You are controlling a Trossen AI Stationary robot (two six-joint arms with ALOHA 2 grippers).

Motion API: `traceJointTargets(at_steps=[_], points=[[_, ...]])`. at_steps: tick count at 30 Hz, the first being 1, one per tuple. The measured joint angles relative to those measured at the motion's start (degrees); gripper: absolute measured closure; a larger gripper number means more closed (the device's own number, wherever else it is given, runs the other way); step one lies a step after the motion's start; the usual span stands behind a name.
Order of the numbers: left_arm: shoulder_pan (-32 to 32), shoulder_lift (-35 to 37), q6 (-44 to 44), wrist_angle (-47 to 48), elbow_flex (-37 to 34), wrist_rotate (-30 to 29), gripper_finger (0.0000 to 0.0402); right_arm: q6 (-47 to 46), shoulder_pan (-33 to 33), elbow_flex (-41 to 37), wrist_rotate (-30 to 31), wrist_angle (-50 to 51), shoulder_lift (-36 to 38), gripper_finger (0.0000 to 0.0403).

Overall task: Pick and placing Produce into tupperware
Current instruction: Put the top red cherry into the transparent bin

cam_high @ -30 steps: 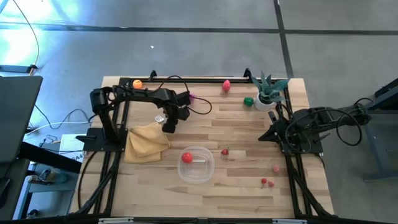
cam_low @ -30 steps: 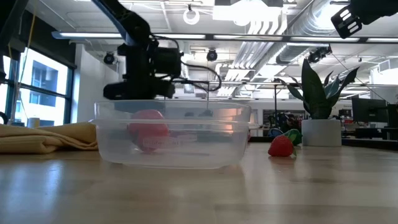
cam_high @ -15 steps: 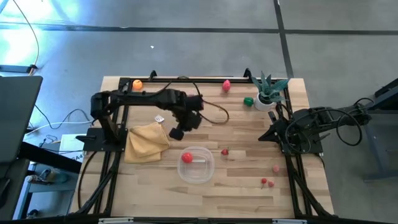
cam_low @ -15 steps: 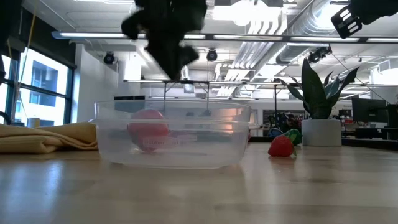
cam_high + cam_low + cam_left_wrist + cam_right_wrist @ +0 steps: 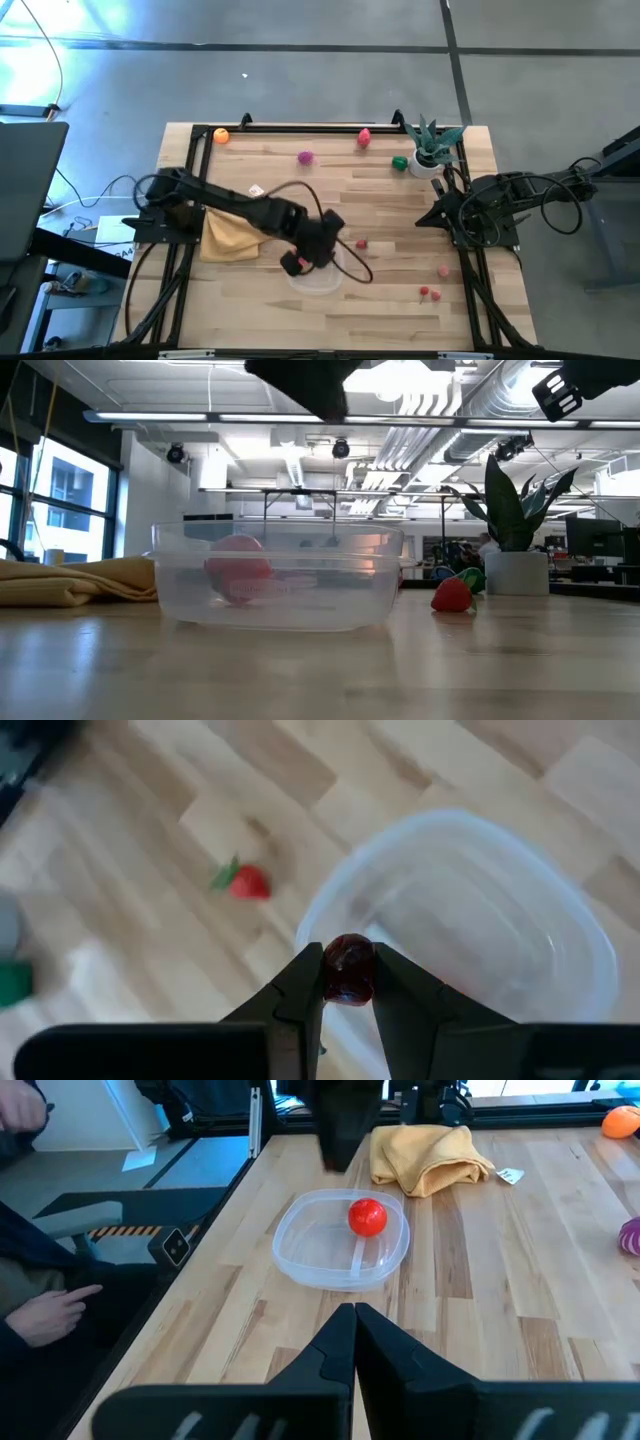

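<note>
Next, my left gripper releases the dark red fruit on the bottom of the clear tupperware, close to the red ball-like fruit (image 5: pixel 310 265) (image 5: pixel 396 948). The dark red fruit still hangs above the tupperware.
My left gripper (image 5: pixel 348 982) is shut on a small, glossy dark red piece of produce (image 5: pixel 348 960). It hangs above the clear tupperware (image 5: pixel 470 920), whose rim shows past the arm in the high view (image 5: pixel 322 285). A red ball-like fruit (image 5: pixel 367 1217) lies on the tupperware's floor. A strawberry (image 5: pixel 362 243) lies on the table just right of the container. My right gripper (image 5: pixel 353 1315) waits shut at the table's right side, holding nothing. My left gripper pinches the dark red fruit by its two opposite sides (image 5: pixel 333 972) between its two fingers. The fingers slant steeply down from above. The fruit is lifted clear, over the tupperware's edge.
A mustard-yellow cloth (image 5: pixel 232 235) lies left of the tupperware. Along the far side lie an orange fruit (image 5: pixel 221 136), a magenta one (image 5: pixel 305 157), a pink-red one (image 5: pixel 365 137) and a green one (image 5: pixel 400 163) beside the potted plant (image 5: pixel 432 145). Small red pieces (image 5: pixel 428 293) lie near right. A person's hand (image 5: pixel 50 1312) shows beyond the table.
My left gripper has swung from the far left part of the table, beside the cloth, toward the near edge and the right. It has risen and rolled, and now stands over the tupperware. The magenta fruit it had covered now shows.
</note>
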State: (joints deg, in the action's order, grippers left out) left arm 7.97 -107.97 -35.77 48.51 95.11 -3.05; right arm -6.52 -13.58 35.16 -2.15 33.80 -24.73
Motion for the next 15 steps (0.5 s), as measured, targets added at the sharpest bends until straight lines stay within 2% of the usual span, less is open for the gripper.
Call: traceJointTargets(at_steps=[15], points=[[0.6, -14.1, 0.0, -0.4, -0.1, 0.5, 0.0332, 0.0, 0.0, 0.0, 0.0, 0.5, 0.0, 0.0402]])
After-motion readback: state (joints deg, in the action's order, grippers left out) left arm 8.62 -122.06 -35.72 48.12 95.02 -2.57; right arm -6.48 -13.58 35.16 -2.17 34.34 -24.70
